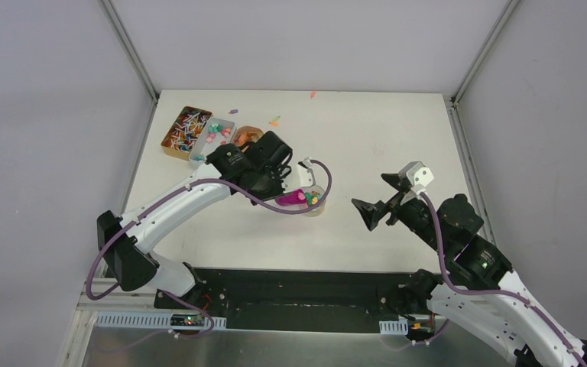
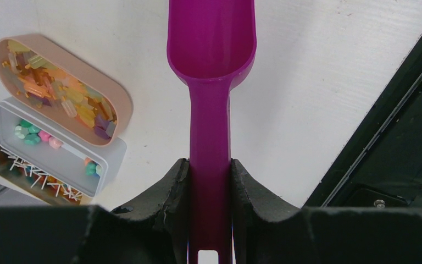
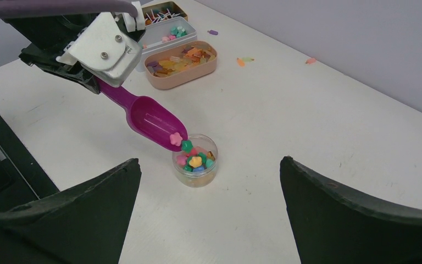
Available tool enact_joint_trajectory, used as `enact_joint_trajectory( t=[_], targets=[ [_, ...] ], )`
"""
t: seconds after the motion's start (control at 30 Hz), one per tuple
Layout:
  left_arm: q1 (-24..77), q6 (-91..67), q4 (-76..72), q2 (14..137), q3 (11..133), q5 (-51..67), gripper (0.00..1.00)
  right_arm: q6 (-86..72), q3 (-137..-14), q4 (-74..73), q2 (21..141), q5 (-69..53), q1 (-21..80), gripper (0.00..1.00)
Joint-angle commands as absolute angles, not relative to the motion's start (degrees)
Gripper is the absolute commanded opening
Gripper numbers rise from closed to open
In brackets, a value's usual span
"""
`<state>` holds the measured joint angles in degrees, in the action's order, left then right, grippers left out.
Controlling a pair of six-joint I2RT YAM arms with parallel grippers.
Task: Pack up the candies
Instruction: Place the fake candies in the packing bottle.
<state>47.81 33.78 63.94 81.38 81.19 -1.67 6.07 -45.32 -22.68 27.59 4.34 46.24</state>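
Note:
Next, I set the magenta scoop, now tilted at the clear jar's rim, down with my left gripper on the table [image 1: 283, 166] between the peach tray and the clear jar.
My left gripper [image 1: 281, 185] is shut on the handle of a magenta scoop [image 2: 210, 110]. The scoop [image 3: 156, 118] tilts down with its lip at the rim of a small clear open jar [image 3: 195, 165]. A pink candy [image 3: 176, 138] and a green candy [image 3: 187, 146] sit at the lip. The jar holds a heap of candies [image 3: 196, 161] in pink, green, yellow and blue. My right gripper [image 3: 210, 162] is wide open and empty, a short way right of the jar [image 1: 315, 206]; it also shows in the top view [image 1: 368, 191].
Three candy trays stand at the back left: a peach oval tray [image 2: 122, 118] of orange pieces, a grey tray [image 2: 66, 165] of pink and green sweets, a brown tray [image 1: 186, 130] of sticks. Loose candies [image 1: 275, 121] lie near the back edge. A black strip [image 2: 395, 143] borders the table's near edge.

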Motion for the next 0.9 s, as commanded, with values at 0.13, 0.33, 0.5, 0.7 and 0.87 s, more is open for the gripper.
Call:
enact_joint_trajectory(
  t=[0.13, 0.33, 0.5, 0.7, 0.87],
  targets=[
    [50.05, 32.35, 66.04, 83.13, 86.29, -6.51, 0.00, 6.23, -47.25, -22.26, 26.59, 5.71, 46.43, 1.00],
    [50.56, 32.52, 66.57, 83.57, 87.30, -7.56, 0.00, 6.14, -46.98, -22.28, 26.13, 5.71, 46.42, 1.00],
    [50.62, 32.47, 65.02, 82.78, 87.24, -8.72, 0.00, 5.90, -46.85, -22.81, 25.60, 5.81, 46.43, 1.00],
    [50.49, 31.24, 59.22, 79.62, 86.73, -11.65, 0.00, 5.37, -46.59, -22.91, 25.24, 5.42, 46.42, 1.00],
    [48.21, 30.11, 48.68, 74.02, 82.28, -14.94, 0.00, 4.36, -46.82, -22.88, 25.04, 5.16, 46.45, 1.00]
  ],
)
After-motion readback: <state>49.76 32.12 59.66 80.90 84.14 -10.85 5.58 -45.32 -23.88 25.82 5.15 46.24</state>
